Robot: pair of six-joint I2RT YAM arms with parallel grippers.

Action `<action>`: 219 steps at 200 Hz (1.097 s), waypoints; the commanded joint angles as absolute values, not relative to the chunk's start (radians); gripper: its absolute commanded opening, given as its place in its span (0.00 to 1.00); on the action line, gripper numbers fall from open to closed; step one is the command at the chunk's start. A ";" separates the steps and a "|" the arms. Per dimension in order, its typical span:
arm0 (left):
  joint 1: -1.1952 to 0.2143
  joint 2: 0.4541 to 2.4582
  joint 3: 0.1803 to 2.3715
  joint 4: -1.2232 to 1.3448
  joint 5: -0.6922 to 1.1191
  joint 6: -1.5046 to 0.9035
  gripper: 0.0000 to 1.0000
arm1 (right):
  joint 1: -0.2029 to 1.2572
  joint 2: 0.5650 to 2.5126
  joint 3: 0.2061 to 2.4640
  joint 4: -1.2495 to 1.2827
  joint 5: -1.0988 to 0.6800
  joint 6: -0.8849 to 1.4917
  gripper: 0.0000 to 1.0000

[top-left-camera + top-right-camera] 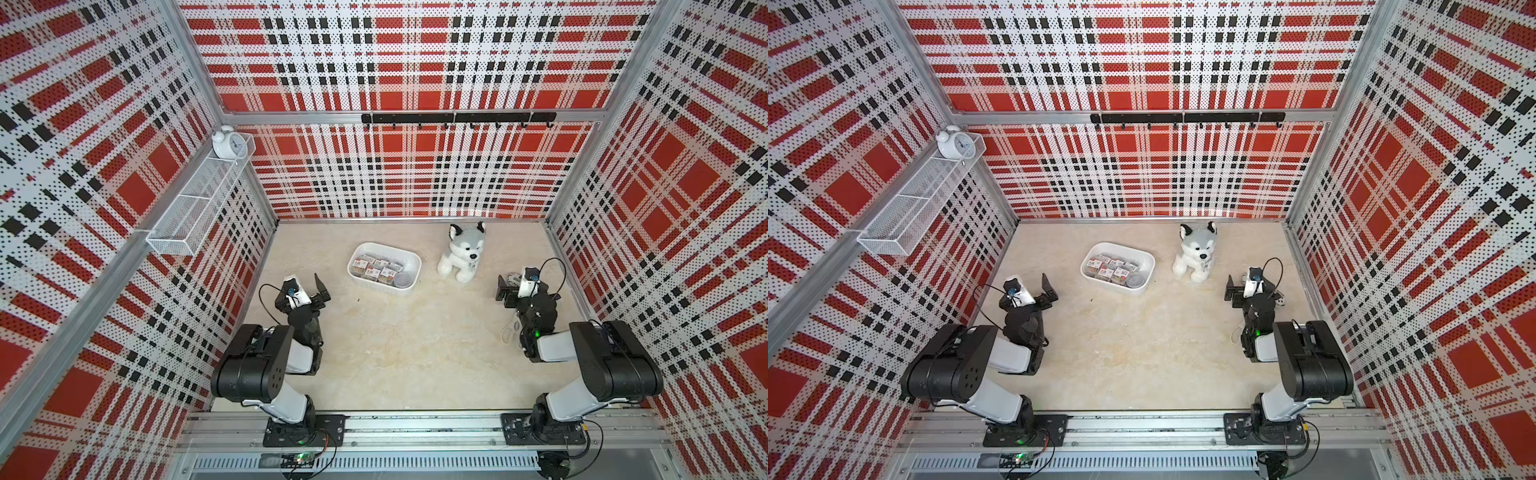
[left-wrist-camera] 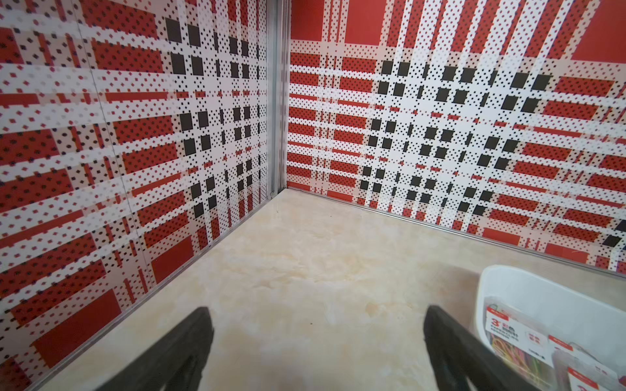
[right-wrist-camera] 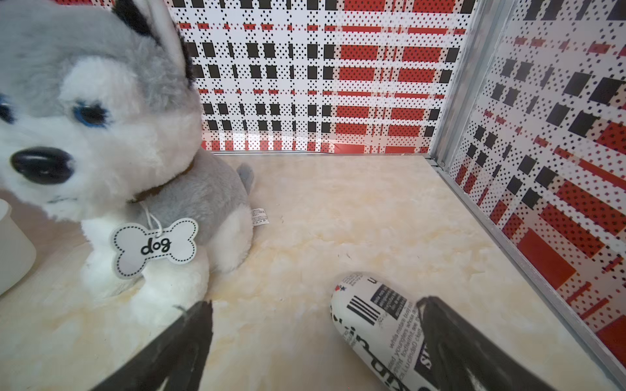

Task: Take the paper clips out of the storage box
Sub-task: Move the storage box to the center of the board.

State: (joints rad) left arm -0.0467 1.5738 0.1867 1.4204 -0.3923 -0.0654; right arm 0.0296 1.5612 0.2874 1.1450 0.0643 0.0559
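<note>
My left gripper needs to grab the rim of the storage box (image 1: pixel 350 257) (image 2: pixel 481 296) next, at the short end farthest from the plush dog.
The storage box (image 1: pixel 374 248) (image 1: pixel 1119 247) is a shallow white tub on the beige floor, left of the plush dog. The paper clips (image 1: pixel 376 268) (image 1: pixel 1111 268) fill it as small clear cases with white-and-red labels. A round clear tub (image 1: pixel 402 279) sits in its near right corner. My left gripper (image 1: pixel 322 291) (image 2: pixel 317 310) is open and empty, low over the floor to the box's left. One corner of the box (image 2: pixel 528 281), with a case of coloured clips (image 2: pixel 515 338), shows beside its finger. My right gripper (image 1: pixel 502 289) (image 3: pixel 316 303) is open, right of the dog.
A grey-and-white plush dog (image 1: pixel 461 253) (image 3: pixel 118 135) sits right of the box. A white newsprint-patterned computer mouse (image 3: pixel 376 321) lies on the floor against one right finger. On the left wall hangs a wire-mesh basket (image 1: pixel 199 199) holding a white alarm clock (image 1: pixel 227 143). A black hook rail (image 1: pixel 457 118) crosses the back wall.
</note>
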 commanded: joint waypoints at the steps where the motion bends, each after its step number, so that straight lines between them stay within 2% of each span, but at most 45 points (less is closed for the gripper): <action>1: -0.047 1.577 0.198 1.428 -0.385 -0.058 0.98 | 0.023 1.572 0.298 1.137 0.070 0.055 1.00; 219: -0.040 1.578 0.202 1.417 -0.374 -0.061 0.98 | 0.019 1.571 0.301 1.131 0.057 0.061 1.00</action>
